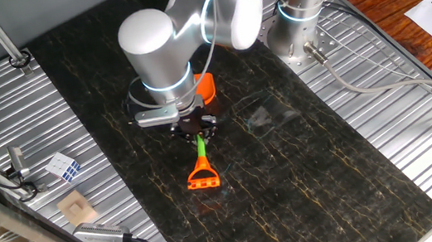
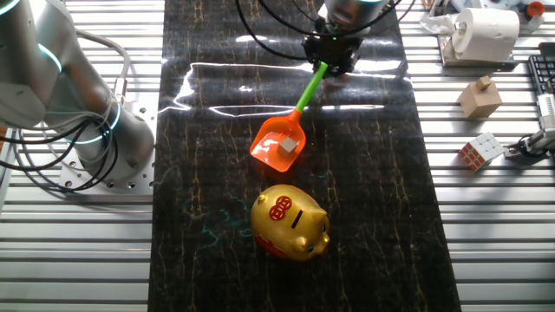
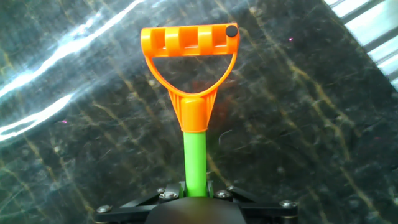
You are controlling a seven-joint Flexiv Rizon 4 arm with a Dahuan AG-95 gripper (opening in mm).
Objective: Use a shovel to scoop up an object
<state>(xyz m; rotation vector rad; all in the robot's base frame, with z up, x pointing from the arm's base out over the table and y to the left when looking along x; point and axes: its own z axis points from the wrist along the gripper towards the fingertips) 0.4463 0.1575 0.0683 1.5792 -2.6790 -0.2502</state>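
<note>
My gripper will release the shovel on the dark mat (image 1: 226,143), next to the faint clear patch.
The shovel (image 2: 297,111) has an orange scoop blade (image 2: 279,144), a green shaft (image 3: 194,158) and an orange D-handle (image 3: 189,50). My gripper (image 2: 329,62) is shut on the green shaft; in the hand view the shaft (image 3: 194,186) runs straight between the fingers. The blade rests on the dark mat and a small grey-white block (image 2: 287,146) lies in it. The object, a shiny gold piggy figurine (image 2: 290,223) with red marks, stands on the mat just in front of the blade, apart from it. In one fixed view the shovel handle (image 1: 202,175) pokes out below the hand.
A tan wooden block (image 2: 479,96) and a white-faced puzzle cube (image 2: 481,151) lie on the ribbed metal at the right. A paper roll (image 2: 486,30) stands at the back right. The arm's base (image 2: 52,95) fills the left side.
</note>
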